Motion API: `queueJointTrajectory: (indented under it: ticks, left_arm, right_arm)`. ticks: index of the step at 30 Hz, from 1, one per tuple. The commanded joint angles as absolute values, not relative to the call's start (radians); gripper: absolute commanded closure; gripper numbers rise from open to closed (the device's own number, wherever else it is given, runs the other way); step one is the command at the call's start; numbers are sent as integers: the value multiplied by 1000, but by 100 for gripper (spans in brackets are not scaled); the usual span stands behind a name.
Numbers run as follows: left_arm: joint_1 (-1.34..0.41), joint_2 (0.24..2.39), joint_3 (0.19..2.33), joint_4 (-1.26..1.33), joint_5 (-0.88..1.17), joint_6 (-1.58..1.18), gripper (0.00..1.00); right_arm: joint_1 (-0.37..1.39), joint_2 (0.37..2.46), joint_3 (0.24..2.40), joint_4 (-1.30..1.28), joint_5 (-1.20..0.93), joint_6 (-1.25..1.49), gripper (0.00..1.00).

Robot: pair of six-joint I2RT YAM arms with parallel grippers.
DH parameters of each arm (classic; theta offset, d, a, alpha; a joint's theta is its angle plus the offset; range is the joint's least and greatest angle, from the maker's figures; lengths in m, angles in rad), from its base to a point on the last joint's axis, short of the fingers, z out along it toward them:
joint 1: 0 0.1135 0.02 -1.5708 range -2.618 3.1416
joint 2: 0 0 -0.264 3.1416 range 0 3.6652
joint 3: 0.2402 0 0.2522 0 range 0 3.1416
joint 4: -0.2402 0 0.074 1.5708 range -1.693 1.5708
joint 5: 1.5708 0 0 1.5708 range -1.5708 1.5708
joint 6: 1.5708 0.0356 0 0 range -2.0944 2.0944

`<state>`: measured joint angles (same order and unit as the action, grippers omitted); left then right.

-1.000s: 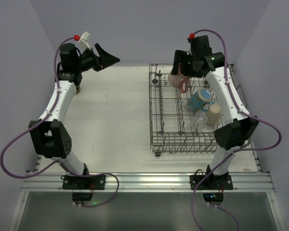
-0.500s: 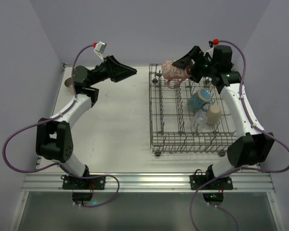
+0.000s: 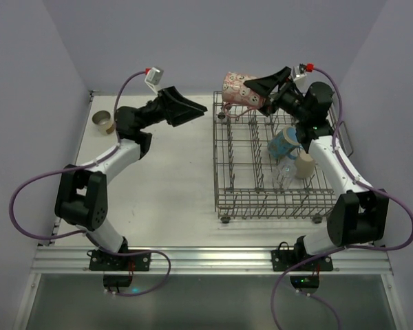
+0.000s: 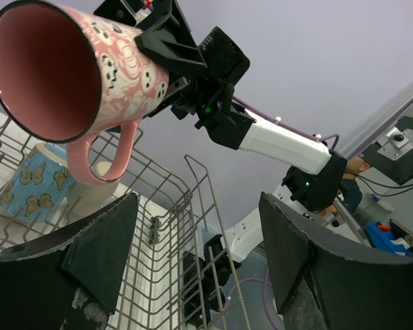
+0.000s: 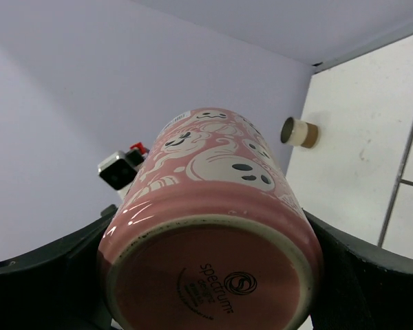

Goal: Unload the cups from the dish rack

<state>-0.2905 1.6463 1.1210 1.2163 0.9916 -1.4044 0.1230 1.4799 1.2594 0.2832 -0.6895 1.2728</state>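
I will close my left gripper on the handle (image 3: 228, 113) (image 4: 82, 165) of the pink patterned mug, at the end that is nearest to the mug's opening.
My right gripper (image 3: 256, 95) is shut on the base end of a pink patterned mug (image 3: 235, 88), held on its side in the air above the far left corner of the dish rack (image 3: 224, 180). Up close, the mug's underside (image 5: 213, 275) sits between the right gripper (image 5: 210, 265). My left gripper (image 3: 193, 113) is open and empty, pointing right at the mug's mouth (image 4: 45, 69) from just left of the rack. Still in the rack are a blue patterned mug (image 3: 286, 142), a beige cup (image 3: 305, 163) and a clear glass tumbler (image 3: 286, 173).
A small tan cup (image 3: 103, 122) stands on the white table at the far left, also seen as the tan cup (image 5: 299, 132) in the right wrist view. The rack's wire wall (image 4: 193, 199) rises between the left fingers (image 4: 103, 254). Grey walls close in on three sides.
The right arm lifted the pink mug out of the rack and tipped it leftward. The left arm swung from the far left corner rightward toward the mug.
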Motion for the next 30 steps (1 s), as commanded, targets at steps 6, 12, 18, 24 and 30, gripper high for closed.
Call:
queueJointTrajectory:
  ticks: [6, 12, 18, 24, 30]
  left_arm:
    - [-333, 1654, 1143, 1148, 940, -1293, 20]
    - [-360, 1690, 1173, 1129, 902, -1273, 20]
    - [-383, 1735, 1235, 1117, 870, -1259, 20]
    - [-413, 1778, 1310, 1114, 853, -1267, 21]
    - [-429, 1812, 1347, 1115, 842, -1278, 23]
  right_arm:
    - [121, 1413, 1238, 727, -741, 1463, 100]
    - [126, 1427, 1227, 790, -755, 1502, 100]
    - [133, 1430, 1210, 830, -764, 1523, 100]
    - [140, 1437, 1204, 842, -767, 1526, 100]
    - [155, 1460, 1227, 851, -767, 1520, 100]
